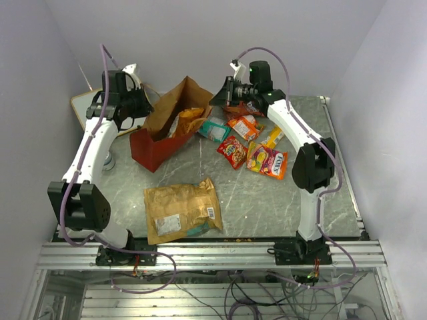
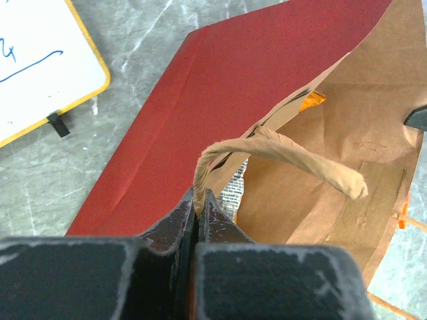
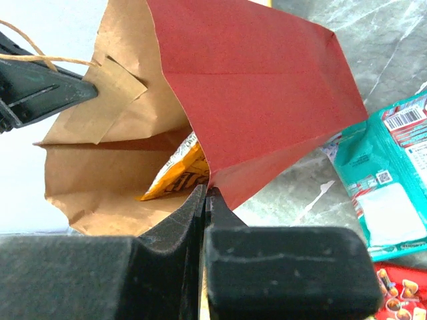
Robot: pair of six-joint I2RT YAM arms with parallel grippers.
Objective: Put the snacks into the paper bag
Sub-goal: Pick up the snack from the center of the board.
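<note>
My left gripper needs to open and take the paper bag's red rim (image 2: pixel 219 175), as it now pinches the twisted paper handle, before my right gripper fetches the large tan-gold bag.
The paper bag (image 1: pixel 155 143), red outside and brown inside, stands tilted at the back middle with its mouth held wide. My left gripper (image 1: pixel 143 107) is shut on the bag's rim, near the base of the twisted paper handle (image 2: pixel 280 150). My right gripper (image 1: pixel 220 95) is shut on the bag's red rim (image 3: pixel 230 180), on the opposite side. An orange-yellow packet (image 3: pixel 177 173) lies inside the bag (image 1: pixel 188 120). Outside lie a large tan-gold bag (image 1: pixel 181 210), a teal pack (image 1: pixel 215 129), an orange pack (image 1: pixel 243 127), a red pack (image 1: pixel 232 152), a yellow pack (image 1: pixel 272 138) and an orange-red pack (image 1: pixel 268 162).
A white writing board (image 1: pixel 83 101) with a yellow edge lies at the back left, also in the left wrist view (image 2: pixel 40 60). A small round tin (image 1: pixel 107 162) sits by the left arm. Walls close in the table's back and sides.
</note>
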